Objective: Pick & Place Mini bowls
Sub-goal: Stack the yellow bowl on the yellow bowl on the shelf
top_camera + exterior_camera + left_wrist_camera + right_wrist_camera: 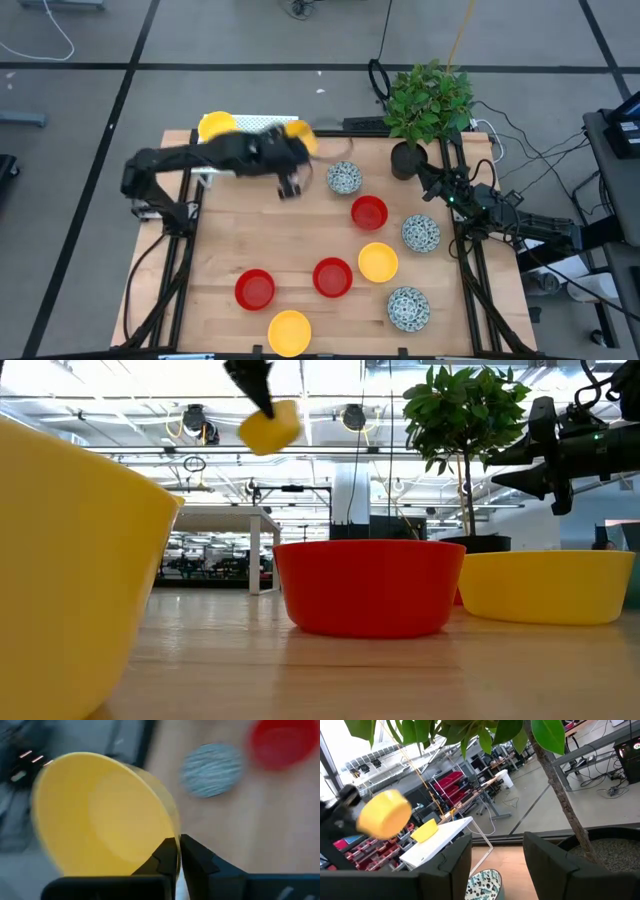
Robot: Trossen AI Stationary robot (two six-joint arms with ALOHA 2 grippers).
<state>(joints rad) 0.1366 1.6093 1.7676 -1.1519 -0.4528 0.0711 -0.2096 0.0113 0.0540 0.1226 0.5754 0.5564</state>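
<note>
Next, my left gripper lets go of the yellow bowl inside the other yellow bowl on the white rack [216,126].
My left gripper [298,155] is shut on a yellow mini bowl [305,137], held high above the table's far left part; the low view shows it in the air [270,428]. Another yellow bowl [217,126] rests on a white rack at the far edge. Several more mini bowls stand on the wood: speckled [344,178], red [369,212], speckled [421,233], yellow [378,261], red [332,277], red [255,289], yellow [289,331], speckled [408,307]. My right gripper [497,865] waits open at the right edge, beside the plant. My left gripper [179,842] pinches the yellow bowl's rim [175,832], one finger [165,857] inside the bowl and one [197,857] outside. The fingers slant downward. The bowl is lifted clear of the table and tilted, with its opening turned toward the wrist.
A potted plant in a black pot [405,160] stands at the far right corner, next to my right arm. The white rack [265,123] lies along the far edge. Bare wood [240,225] stretches across the middle of the left half of the table.
</note>
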